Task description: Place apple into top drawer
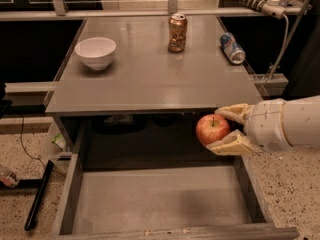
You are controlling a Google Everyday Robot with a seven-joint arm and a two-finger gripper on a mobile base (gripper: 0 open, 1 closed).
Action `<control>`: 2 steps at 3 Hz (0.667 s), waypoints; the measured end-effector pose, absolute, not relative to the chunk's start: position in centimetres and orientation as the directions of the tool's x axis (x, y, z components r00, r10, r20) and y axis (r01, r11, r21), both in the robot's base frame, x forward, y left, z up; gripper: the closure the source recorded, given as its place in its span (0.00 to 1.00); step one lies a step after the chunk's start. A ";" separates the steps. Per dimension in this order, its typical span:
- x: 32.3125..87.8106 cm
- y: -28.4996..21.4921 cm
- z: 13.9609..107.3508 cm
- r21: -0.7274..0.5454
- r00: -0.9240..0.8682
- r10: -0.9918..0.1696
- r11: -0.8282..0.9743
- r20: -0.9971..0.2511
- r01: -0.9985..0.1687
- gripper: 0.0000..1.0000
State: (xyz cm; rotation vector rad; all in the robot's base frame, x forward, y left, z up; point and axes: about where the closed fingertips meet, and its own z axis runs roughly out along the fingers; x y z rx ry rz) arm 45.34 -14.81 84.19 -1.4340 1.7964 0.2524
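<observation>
Next, my gripper sets the apple down and lets go of it on the drawer's bare grey bottom (162, 177), halfway between the drawer's two sides. The apple is still in the air above the drawer.
The red apple (212, 129) with a short stem is held between the tan fingers of my gripper (220, 130), which reaches in from the right. The gripper is shut on the apple and holds it in the air just past the tabletop's front edge, above the back right part of the open top drawer (150, 199). The drawer is a wide grey tray pulled out toward the camera, with a flat bare bottom and a worn front edge.
On the grey tabletop (155, 79) stand a white bowl (95, 52) at the left, an upright brown can (177, 32) at the back middle and a lying blue can (232, 48) at the right. A black bar (37, 194) lies on the floor at the left.
</observation>
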 end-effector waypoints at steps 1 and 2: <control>45.3 -14.8 84.2 -0.315 -0.031 -0.727 0.336 -0.686 -0.888 1.00; 45.4 -13.9 83.0 -0.296 -0.037 -0.732 0.321 -0.680 -0.900 1.00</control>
